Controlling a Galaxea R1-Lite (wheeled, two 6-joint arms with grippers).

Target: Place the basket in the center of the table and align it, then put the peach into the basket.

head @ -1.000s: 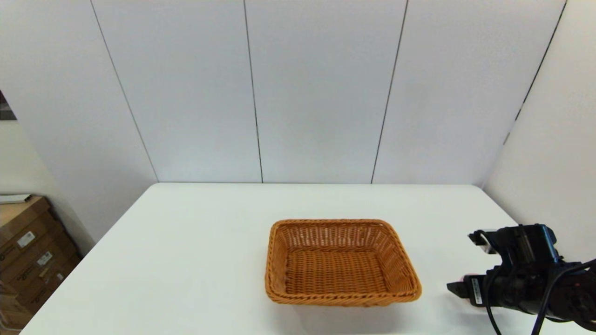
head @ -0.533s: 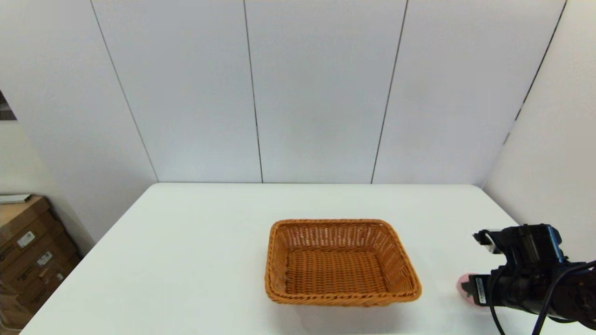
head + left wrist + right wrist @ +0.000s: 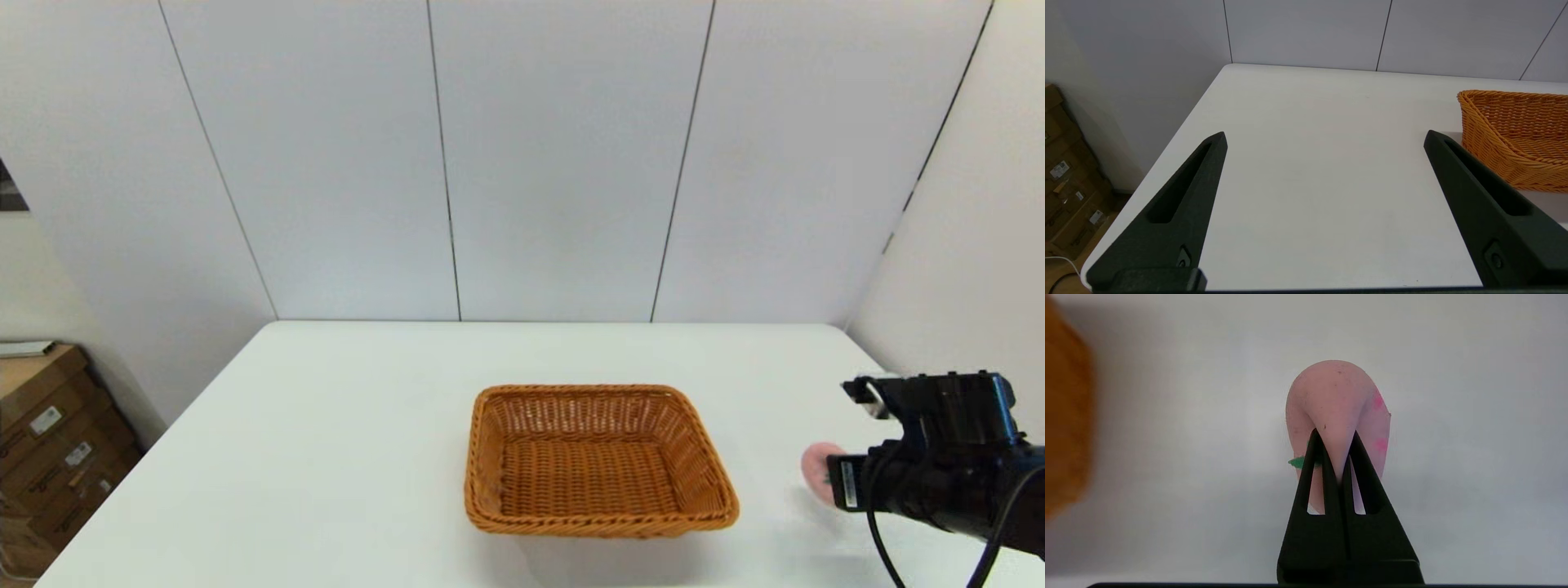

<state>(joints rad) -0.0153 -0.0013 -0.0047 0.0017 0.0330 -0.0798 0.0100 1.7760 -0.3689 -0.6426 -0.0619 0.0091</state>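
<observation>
The robot's right gripper will release the pink peach on the bottom of the wicker basket, close to the basket's front side (image 3: 607,489).
The orange-brown wicker basket (image 3: 598,461) sits on the white table (image 3: 351,425), near its middle and squared to its edges, with nothing inside. To its right, my right gripper (image 3: 1334,437) is shut on the pink peach (image 3: 1336,404), pinching its soft body so it folds around the fingertips. In the head view the peach (image 3: 816,469) shows as a pink patch at the front of the right arm (image 3: 939,474), a little above the table. My left gripper (image 3: 1325,136) stays open over the table's left part, with the basket (image 3: 1515,134) beside it.
Cardboard boxes (image 3: 49,441) are stacked on the floor beyond the table's left edge. Grey wall panels (image 3: 563,163) close in the back and right sides. Bare white tabletop (image 3: 1306,171) lies between the left fingers.
My right arm has drawn back to the right and risen. The peach, mostly hidden under the gripper before, now shows lifted off the table in its grip. The basket has not moved.
</observation>
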